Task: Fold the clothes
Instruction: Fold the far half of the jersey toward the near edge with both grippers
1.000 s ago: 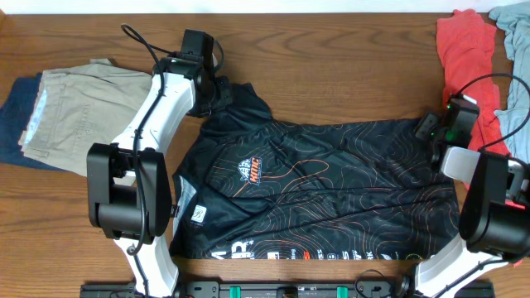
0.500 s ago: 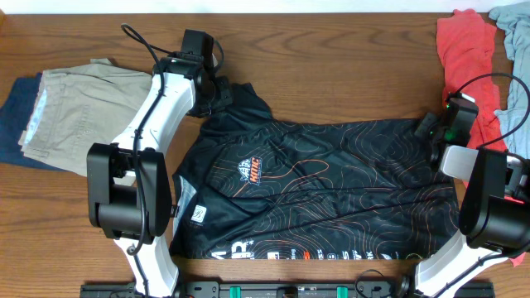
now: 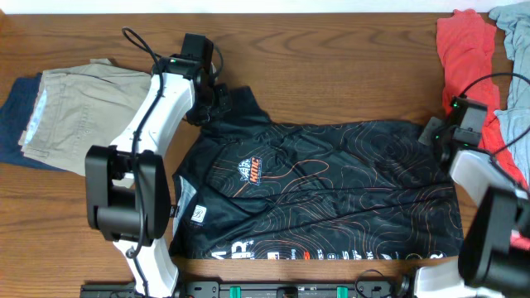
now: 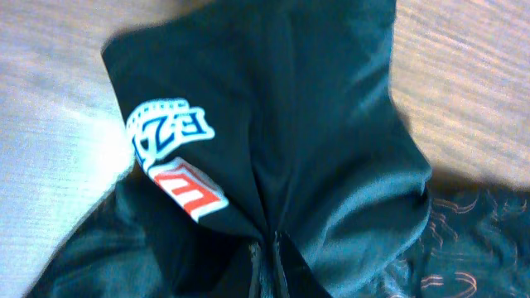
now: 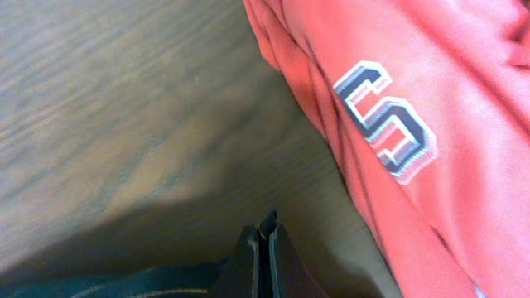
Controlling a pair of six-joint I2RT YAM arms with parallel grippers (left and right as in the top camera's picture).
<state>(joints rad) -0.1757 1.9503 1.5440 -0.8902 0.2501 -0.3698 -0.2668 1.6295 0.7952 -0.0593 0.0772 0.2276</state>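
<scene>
Next, I release the sleeve from my left gripper on the jersey's near edge (image 3: 219,236), by the large white lettering.
The clothes, a black jersey (image 3: 323,186) with orange contour lines, lie spread across the table's middle. My left gripper (image 3: 214,101) is shut on the jersey's far-left sleeve. In the left wrist view its fingertips (image 4: 267,252) pinch gathered black fabric (image 4: 331,149) beside a white and red logo (image 4: 174,157). My right gripper (image 3: 436,132) is shut on the jersey's far-right corner. The right wrist view shows a thin fold of black cloth (image 5: 268,222) sticking out between the closed jaws (image 5: 267,240).
Folded khaki trousers (image 3: 79,112) lie on a navy garment (image 3: 12,124) at the left. A red garment (image 3: 464,58) with a letter patch (image 5: 387,118) and a light blue one (image 3: 513,25) lie at the far right, close to my right gripper.
My right gripper has shut on the jersey's corner, and its arm has shifted a little to the right. The left gripper stays shut on the sleeve and has barely moved.
</scene>
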